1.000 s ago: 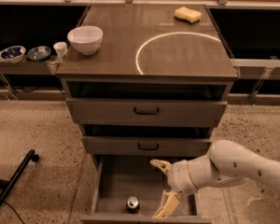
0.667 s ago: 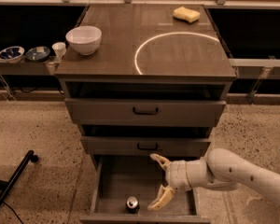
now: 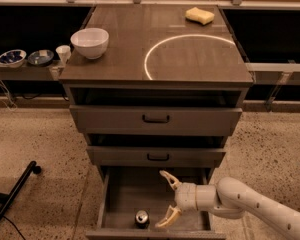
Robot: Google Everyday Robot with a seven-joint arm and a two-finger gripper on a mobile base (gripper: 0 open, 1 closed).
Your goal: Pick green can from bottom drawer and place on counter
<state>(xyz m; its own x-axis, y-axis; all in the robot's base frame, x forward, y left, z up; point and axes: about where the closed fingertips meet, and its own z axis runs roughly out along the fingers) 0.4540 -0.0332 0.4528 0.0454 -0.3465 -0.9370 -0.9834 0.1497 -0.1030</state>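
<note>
Next, I will close my gripper around the upper body of the green can [image 3: 142,219], just under its silver top, with fingers on its near and far sides.
The green can [image 3: 142,218] stands upright in the open bottom drawer [image 3: 121,200], near its front edge, silver top showing. My gripper [image 3: 166,199] is inside the drawer, open, just right of the can and a little above it. Its lower fingertip [image 3: 162,223] is close beside the can but apart from it. The white arm comes in from the lower right. The counter [image 3: 120,49] with its white circle [image 3: 190,54] is above.
A white bowl [image 3: 90,42] sits on the counter's left side and a yellow sponge [image 3: 199,15] at its back right. Two upper drawers with black handles [image 3: 156,119] are partly open. Small bowls [image 3: 26,58] and a cup stand on a left shelf. A black leg [image 3: 12,196] lies on the floor.
My gripper has moved left and down inside the bottom drawer, closer to the green can. The can has not moved.
</note>
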